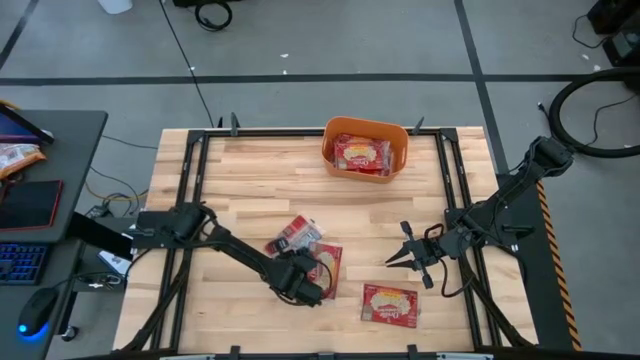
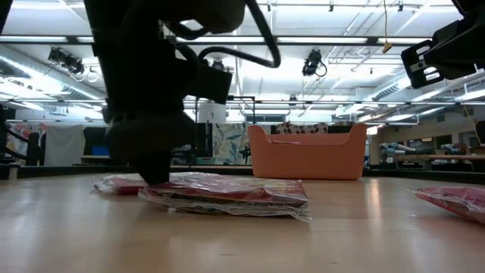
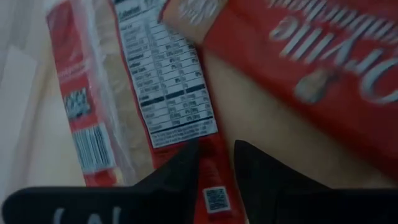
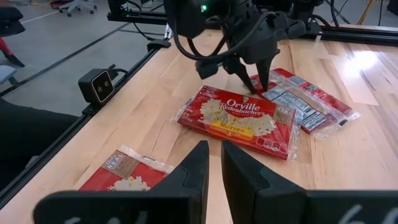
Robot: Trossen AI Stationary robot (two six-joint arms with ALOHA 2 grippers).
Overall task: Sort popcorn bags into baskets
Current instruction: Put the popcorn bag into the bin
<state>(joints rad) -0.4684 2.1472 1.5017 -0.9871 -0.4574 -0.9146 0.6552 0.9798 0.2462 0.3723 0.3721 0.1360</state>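
Observation:
My left gripper is open over the label-side popcorn bag and isn't holding it, and my right gripper should move in to close on that bag (image 1: 317,233) (image 4: 337,126) and carry it to the orange bin.
Red popcorn bags lie flat on the wooden table: one label-side up (image 1: 298,234), one face-up beside it (image 1: 326,262) (image 4: 239,115), one nearer the near edge (image 1: 390,303) (image 4: 121,171). Another lies inside the orange basket (image 1: 400,140) (image 2: 307,155) at the far edge. My left gripper (image 1: 312,270) (image 4: 254,84) points down where the two middle bags (image 2: 227,193) meet. It is open over the label-side bag. My right gripper (image 1: 392,262) (image 4: 214,152) hovers part open and clear of the table, right of the bags. My left gripper comes from above, pointing down, at the label-side popcorn bag. A narrow red strip at the bag's end, below the nutrition label (image 3: 214,190), runs between the two fingers (image 3: 180,180). The bag lies flat on the table (image 4: 311,109).
Black frame rails run along the table's left and right sides (image 1: 190,200). A small camera sits at the table's edge (image 4: 96,86). A side desk on the left carries a crinkled orange snack bag (image 1: 20,155) and a keyboard. Bare wood lies between the bags and the basket.

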